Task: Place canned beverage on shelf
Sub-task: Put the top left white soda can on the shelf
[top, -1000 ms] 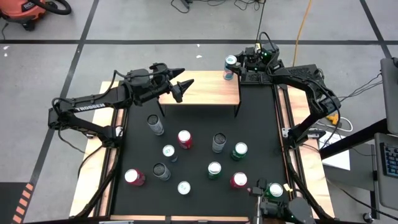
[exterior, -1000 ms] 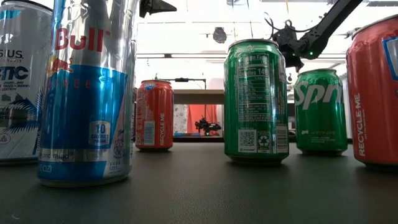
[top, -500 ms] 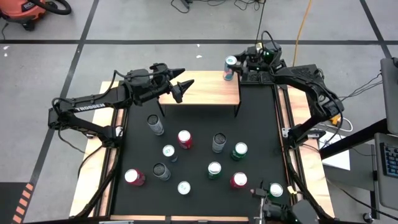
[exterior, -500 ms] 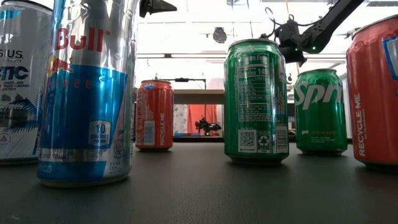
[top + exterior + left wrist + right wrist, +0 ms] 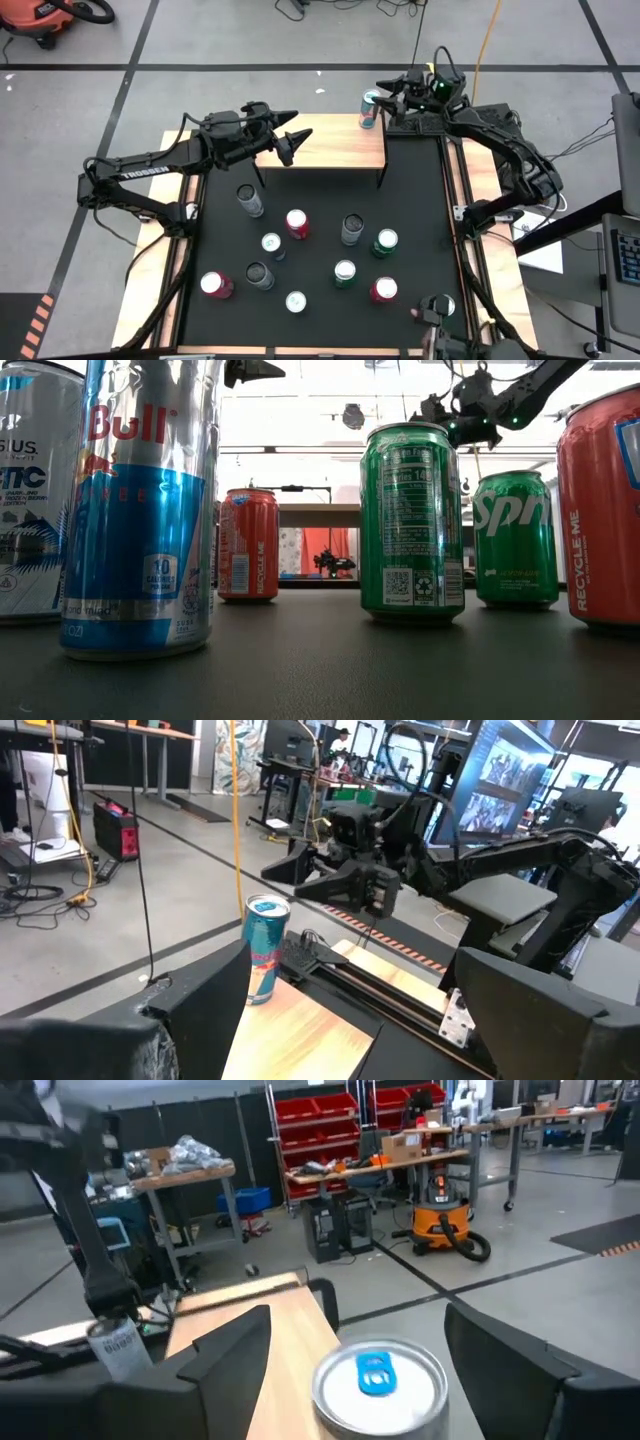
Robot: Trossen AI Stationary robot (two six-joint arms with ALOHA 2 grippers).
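Observation:
Next, my left gripper needs to go to the silver can on the black table closest to the shelf and close just below its black top (image 5: 247, 196).
A slim blue-and-silver can (image 5: 371, 108) with a blue tab stands upright on the far right corner of the light-wood shelf (image 5: 335, 145). It also shows in the left wrist view (image 5: 265, 948). My right gripper (image 5: 285, 883) hovers open, just above and to the right of the can's top (image 5: 378, 1378), touching nothing. Its fingers (image 5: 228, 1342) stand to either side of the can and higher than it. My left gripper (image 5: 298, 124) waits open and level over the shelf's left part.
Several cans stand upright on the black table in front of the shelf, among them a red one (image 5: 297, 222) and a green one (image 5: 386, 241). In the low view a tall blue can (image 5: 150, 510) and a green can (image 5: 412, 520) stand close to the camera.
My right gripper has risen from beside the can and drawn back a little toward the table's right edge, staying open. The can has stayed upright on the shelf's corner.

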